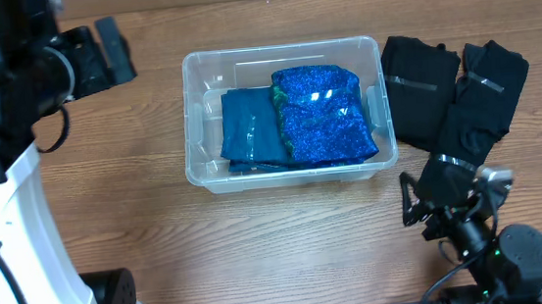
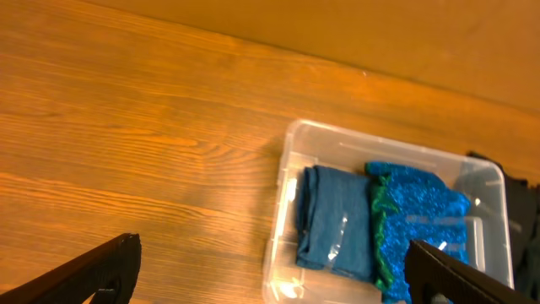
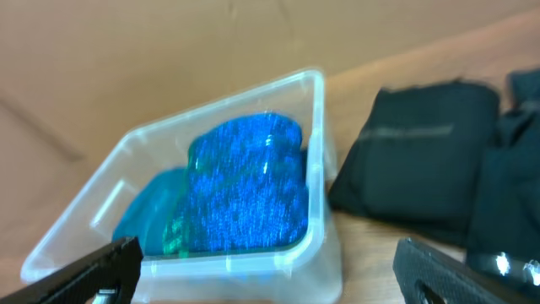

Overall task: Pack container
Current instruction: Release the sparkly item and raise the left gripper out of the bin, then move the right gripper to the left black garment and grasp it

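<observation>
Next, I move my right gripper next to the nearest black garment (image 1: 453, 163) (image 3: 506, 263), in front of the other black garments beside the container, and close it there.
The clear plastic container (image 1: 197, 119) stands mid-table. Inside lie a folded teal cloth (image 1: 249, 129) on the left and a sparkly blue cloth (image 1: 325, 113) on the right. My left gripper (image 1: 113, 53) is up at the far left, away from the container, open and empty; in the left wrist view (image 2: 270, 283) the container (image 2: 283, 181) lies ahead between its spread fingers. My right gripper (image 1: 432, 192) is open and empty just off the container's front right corner; its wrist view (image 3: 266, 274) faces the container wall (image 3: 316, 169).
Three folded black garments (image 1: 421, 90) (image 1: 485, 99) lie right of the container, also seen in the right wrist view (image 3: 413, 156). The left arm's white base (image 1: 24, 252) fills the left edge. Bare wooden tabletop (image 1: 160, 231) surrounds the container on its other sides.
</observation>
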`<move>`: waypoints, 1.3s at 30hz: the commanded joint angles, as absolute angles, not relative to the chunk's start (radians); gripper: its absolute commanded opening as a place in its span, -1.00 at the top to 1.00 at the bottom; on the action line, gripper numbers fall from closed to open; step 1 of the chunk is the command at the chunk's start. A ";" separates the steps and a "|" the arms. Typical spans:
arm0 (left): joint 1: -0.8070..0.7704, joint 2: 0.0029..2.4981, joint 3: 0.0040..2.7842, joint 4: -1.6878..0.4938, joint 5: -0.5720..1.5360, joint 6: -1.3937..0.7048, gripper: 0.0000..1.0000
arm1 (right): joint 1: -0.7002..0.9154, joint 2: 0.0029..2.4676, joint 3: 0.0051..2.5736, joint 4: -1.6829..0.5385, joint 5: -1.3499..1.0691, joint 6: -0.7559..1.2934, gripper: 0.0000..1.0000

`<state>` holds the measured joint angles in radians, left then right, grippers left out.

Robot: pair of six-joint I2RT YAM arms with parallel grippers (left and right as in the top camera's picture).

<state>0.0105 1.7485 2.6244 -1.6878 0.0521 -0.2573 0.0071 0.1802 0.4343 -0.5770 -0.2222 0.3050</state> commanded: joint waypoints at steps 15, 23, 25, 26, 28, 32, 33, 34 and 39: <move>0.033 1.714 2.622 -1.689 0.060 -0.239 -1.00 | -0.183 1.211 1.234 -0.953 -0.274 0.236 -1.00; 0.033 1.714 2.622 -1.689 0.060 -0.239 -1.00 | -0.566 1.463 1.232 -1.055 -0.346 0.234 -1.00; 0.033 1.714 2.622 -1.689 0.060 -0.239 -1.00 | -0.613 1.524 1.221 -1.081 -0.346 0.227 -1.00; 0.033 1.714 2.622 -1.689 0.060 -0.239 -1.00 | -0.635 1.570 1.206 -1.082 -0.347 0.219 -1.00; 0.033 1.714 2.622 -1.689 0.060 -0.239 -1.00 | -0.643 1.628 1.184 -1.068 -0.369 0.200 -1.00; 0.033 1.714 2.622 -1.689 0.060 -0.239 -1.00 | -0.627 1.727 1.168 -1.046 -0.451 0.132 -1.00; 0.033 1.714 2.622 -1.689 0.060 -0.239 -1.00 | -0.620 1.749 1.160 -1.034 -0.450 0.128 -1.00; 0.033 1.714 2.622 -1.689 0.060 -0.239 -1.00 | -0.616 1.766 1.151 -1.022 -0.451 0.122 -1.00; 0.033 1.714 2.622 -1.689 0.060 -0.239 -1.00 | -0.609 1.811 1.063 -0.922 -0.451 0.123 -1.00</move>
